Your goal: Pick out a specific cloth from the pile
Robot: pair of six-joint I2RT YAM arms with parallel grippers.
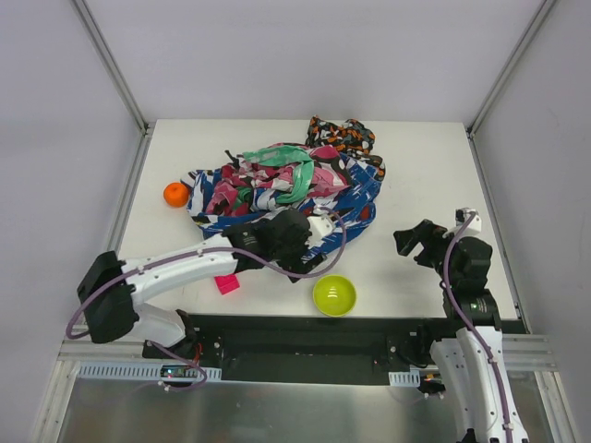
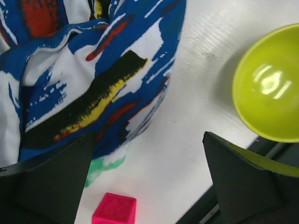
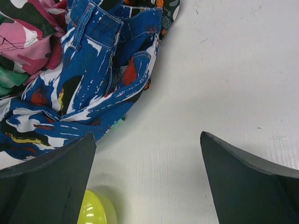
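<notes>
I will next use my left gripper to grab the pile's dark blue-and-white fabric by the fabric's near edge (image 1: pixel 317 243) (image 2: pixel 145 37), on the side facing the green bowl.
The pile (image 1: pixel 286 185) of many-coloured patterned fabrics lies at the table's middle back. It also shows in the left wrist view (image 2: pixel 79 70) and the right wrist view (image 3: pixel 79 79). The plain light blue cloth shows in no view. My left gripper (image 1: pixel 294 249) is open and empty at the pile's near edge, its left finger at the dark blue-and-white fabric; in its own view the gripper (image 2: pixel 147 135) is over bare table. My right gripper (image 1: pixel 416 242) is open and empty to the right of the pile, over bare table (image 3: pixel 147 134).
A green bowl (image 1: pixel 333 294) stands near the front edge, also seen in the left wrist view (image 2: pixel 271 84) and the right wrist view (image 3: pixel 96 210). A pink cube (image 1: pixel 226 283) (image 2: pixel 114 210) lies front left. An orange ball (image 1: pixel 175 194) sits left of the pile.
</notes>
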